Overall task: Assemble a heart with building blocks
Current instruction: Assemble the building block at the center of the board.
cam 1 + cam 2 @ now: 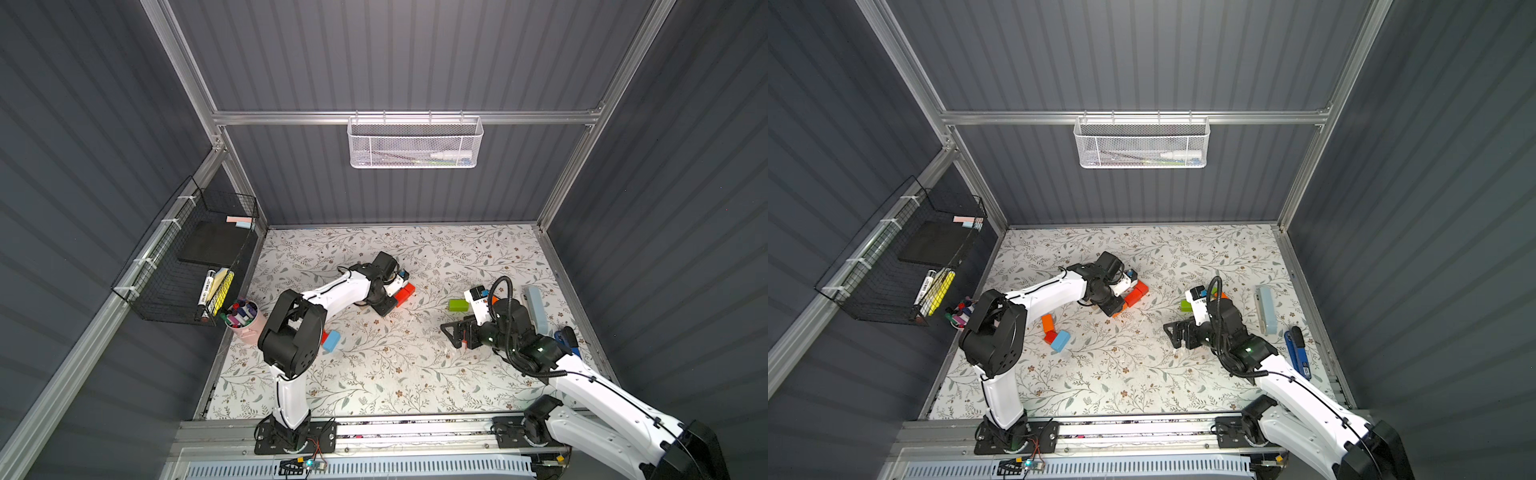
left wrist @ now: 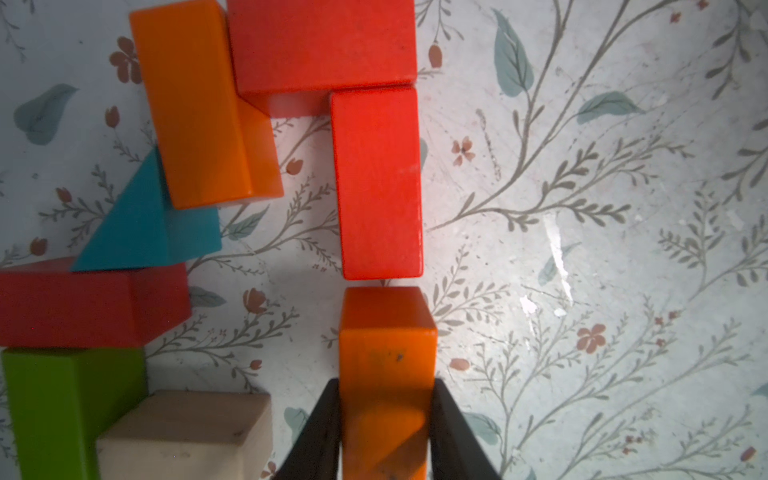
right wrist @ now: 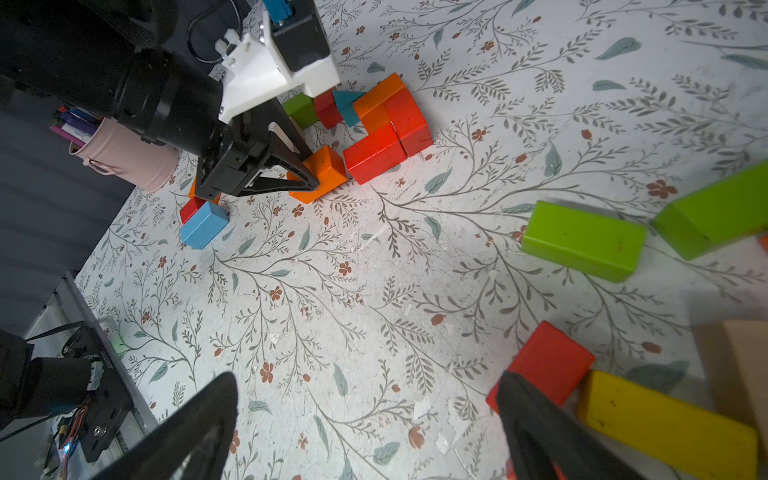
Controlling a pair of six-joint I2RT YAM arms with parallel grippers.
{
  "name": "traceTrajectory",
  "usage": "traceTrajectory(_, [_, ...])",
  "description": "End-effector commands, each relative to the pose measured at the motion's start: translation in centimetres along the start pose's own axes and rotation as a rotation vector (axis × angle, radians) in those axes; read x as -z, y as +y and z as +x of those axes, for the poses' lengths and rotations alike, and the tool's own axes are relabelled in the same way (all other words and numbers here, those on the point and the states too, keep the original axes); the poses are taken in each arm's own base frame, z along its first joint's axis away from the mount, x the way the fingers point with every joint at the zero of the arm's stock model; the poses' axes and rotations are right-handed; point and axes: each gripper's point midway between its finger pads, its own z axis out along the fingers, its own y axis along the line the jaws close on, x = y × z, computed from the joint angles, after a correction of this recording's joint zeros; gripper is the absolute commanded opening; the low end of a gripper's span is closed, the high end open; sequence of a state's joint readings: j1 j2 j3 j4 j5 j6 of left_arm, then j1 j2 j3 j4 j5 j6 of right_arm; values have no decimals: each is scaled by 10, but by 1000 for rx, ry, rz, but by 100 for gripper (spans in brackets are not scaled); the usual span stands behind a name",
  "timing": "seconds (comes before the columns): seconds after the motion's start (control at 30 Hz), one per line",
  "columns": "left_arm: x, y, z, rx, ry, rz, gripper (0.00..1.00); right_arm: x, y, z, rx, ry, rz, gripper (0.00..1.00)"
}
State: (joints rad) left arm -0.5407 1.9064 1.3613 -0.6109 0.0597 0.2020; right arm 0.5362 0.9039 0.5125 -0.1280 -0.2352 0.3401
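Observation:
My left gripper should release the orange block on the mat (image 1: 391,309) (image 2: 388,364), up against the near end of the closest red brick.
My left gripper (image 2: 385,386) is shut on a small orange block (image 2: 386,332), low over the mat. The block's end nearly touches a red brick (image 2: 378,183). That brick belongs to a cluster with a second red brick (image 2: 320,41), an orange brick (image 2: 191,99), a teal wedge (image 2: 141,224), a dark red brick (image 2: 83,307), a green brick (image 2: 54,399) and a tan block (image 2: 183,436). Both top views show part of the cluster (image 1: 405,293) (image 1: 1136,293). My right gripper (image 3: 365,415) (image 1: 451,332) is open with nothing between its fingers, beside a red block (image 3: 548,365).
Loose blocks lie around: light blue (image 1: 331,340), orange (image 1: 1047,323), green (image 3: 582,241), yellow (image 3: 665,424). A pink cup of markers (image 1: 245,322) stands at the mat's left edge under a black wire basket (image 1: 187,266). A pale blue case (image 1: 536,309) and a blue tool (image 1: 1298,351) lie at the right.

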Motion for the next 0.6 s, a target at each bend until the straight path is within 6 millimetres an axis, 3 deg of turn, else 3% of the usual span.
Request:
traceTrajectory(0.0, [-2,-1,-4,-12,12,3,26,4,1,-8,-1,-22,8,99])
traceTrajectory(0.3, [-11,-3,0,-6,38,15,27,3,0,-7,0,-18,12,99])
traceTrajectory(0.33, [-6,0,-12,-9,10,7,27,3,0,-7,-1,-18,11,99])
traceTrajectory(0.57, [-11,-1,-14,0,16,16,27,4,-1,-7,4,-19,19,99])
